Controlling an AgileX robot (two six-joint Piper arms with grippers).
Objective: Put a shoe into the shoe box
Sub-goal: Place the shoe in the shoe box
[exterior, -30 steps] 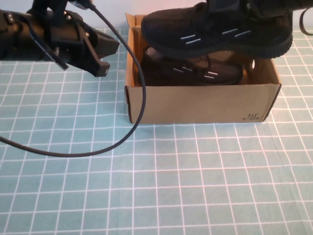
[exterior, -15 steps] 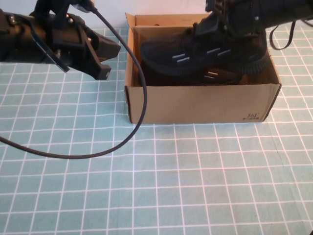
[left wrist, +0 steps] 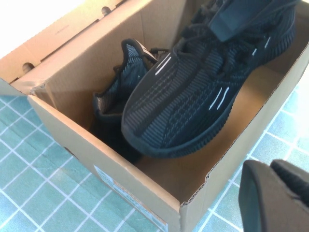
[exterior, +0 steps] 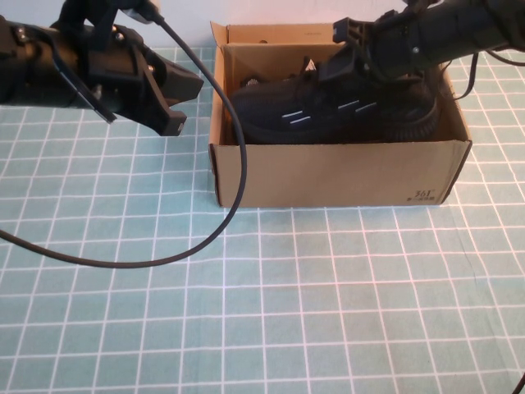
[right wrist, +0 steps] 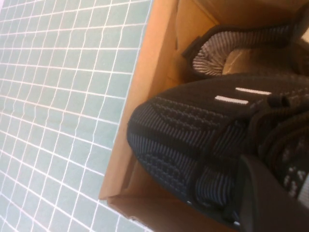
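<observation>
Next, I release the shoe low inside the box's front side (exterior: 343, 132) with my right gripper, beside the second sneaker.
The shoe (exterior: 328, 111), a black knit sneaker with white dashes, lies low inside the brown shoe box (exterior: 328, 174) with its toe toward the box's left end. It is in front of a second identical sneaker (left wrist: 115, 84). My right gripper (exterior: 351, 59) is shut on the shoe at its laces and collar. One of its fingers (right wrist: 268, 200) presses on the upper of the shoe (right wrist: 193, 140). My left gripper (exterior: 176, 107) hovers just left of the box, shut and empty, and its fingers (left wrist: 270, 195) are above the mat beside the box's corner.
The box stands on a green mat with a white grid (exterior: 287, 287). A black cable (exterior: 205, 238) loops from the left arm across the mat in front of the box's left corner. The box's rear flaps (exterior: 279, 33) stand upright.
My right gripper has lowered the shoe from above the box down into it, with the toe dropping toward the left end. The left arm has hardly moved.
</observation>
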